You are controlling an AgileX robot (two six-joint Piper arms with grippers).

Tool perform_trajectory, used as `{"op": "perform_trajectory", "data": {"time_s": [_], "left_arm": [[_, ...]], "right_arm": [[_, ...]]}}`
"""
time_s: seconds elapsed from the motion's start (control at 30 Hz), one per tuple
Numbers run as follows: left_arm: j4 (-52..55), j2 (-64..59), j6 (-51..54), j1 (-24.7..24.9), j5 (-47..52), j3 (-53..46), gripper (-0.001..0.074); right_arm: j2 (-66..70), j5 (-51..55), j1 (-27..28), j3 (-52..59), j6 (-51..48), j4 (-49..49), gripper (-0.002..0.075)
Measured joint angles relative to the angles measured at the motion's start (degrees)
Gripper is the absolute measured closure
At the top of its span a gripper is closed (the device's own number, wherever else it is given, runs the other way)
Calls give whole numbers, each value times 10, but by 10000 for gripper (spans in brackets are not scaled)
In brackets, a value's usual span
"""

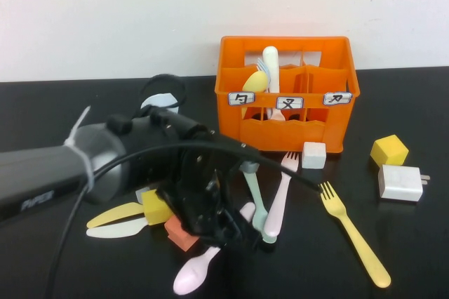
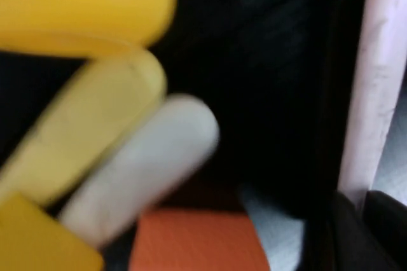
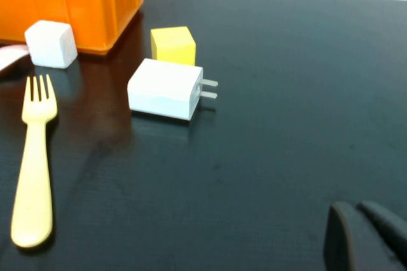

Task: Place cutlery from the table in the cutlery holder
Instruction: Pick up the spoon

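Observation:
I have the pink spoon in my left gripper midway along its handle, so I will open it and grip the spoon closer to the handle's end (image 1: 248,210) before lifting it.
The orange cutlery holder (image 1: 287,95) stands at the back with a yellow spoon (image 1: 255,81) and a white handle (image 1: 271,67) in it. My left gripper (image 1: 235,232) is down among the cutlery in front of it, shut on the handle of a pink spoon (image 1: 196,271); that handle (image 2: 375,93) runs between my fingers in the left wrist view. A pink fork (image 1: 280,194), a mint piece (image 1: 254,197), a yellow fork (image 1: 354,232), a yellow knife (image 1: 116,215) and a white knife (image 1: 116,229) lie on the table. My right gripper (image 3: 355,207) is shut and empty, low over bare table, near the yellow fork (image 3: 32,169).
Foam cubes lie about: white (image 1: 313,154), yellow (image 1: 389,150), yellow (image 1: 156,206), orange (image 1: 181,234). A white charger plug (image 1: 400,183) lies at the right. A blue cup (image 1: 161,102) stands behind my left arm.

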State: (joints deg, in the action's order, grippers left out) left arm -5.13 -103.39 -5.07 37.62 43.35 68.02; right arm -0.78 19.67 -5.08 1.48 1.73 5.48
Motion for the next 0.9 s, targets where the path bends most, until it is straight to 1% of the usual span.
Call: {"op": "perform_trajectory", "data": {"time_s": [0.23, 0.33, 0.4, 0.43, 0.5, 0.67, 0.77, 0.9], "left_arm": [[10, 68, 3, 2, -44, -85, 728], [10, 75, 25, 2, -48, -98, 729], [6, 75, 44, 2, -48, -99, 715], [4, 75, 51, 2, -48, -99, 697], [3, 75, 57, 5, -50, -99, 633], [3, 74, 63, 13, -63, -99, 409], [3, 73, 63, 22, -71, -99, 354], [10, 64, 63, 23, -73, -99, 339]], "right_arm": [[0, 0, 0, 0, 0, 0, 729], [0, 0, 0, 0, 0, 0, 729], [0, 0, 0, 0, 0, 0, 729], [0, 0, 0, 0, 0, 0, 729], [0, 0, 0, 0, 0, 0, 729], [0, 0, 0, 0, 0, 0, 729], [0, 0, 0, 0, 0, 0, 729], [0, 0, 0, 0, 0, 0, 729]]}}
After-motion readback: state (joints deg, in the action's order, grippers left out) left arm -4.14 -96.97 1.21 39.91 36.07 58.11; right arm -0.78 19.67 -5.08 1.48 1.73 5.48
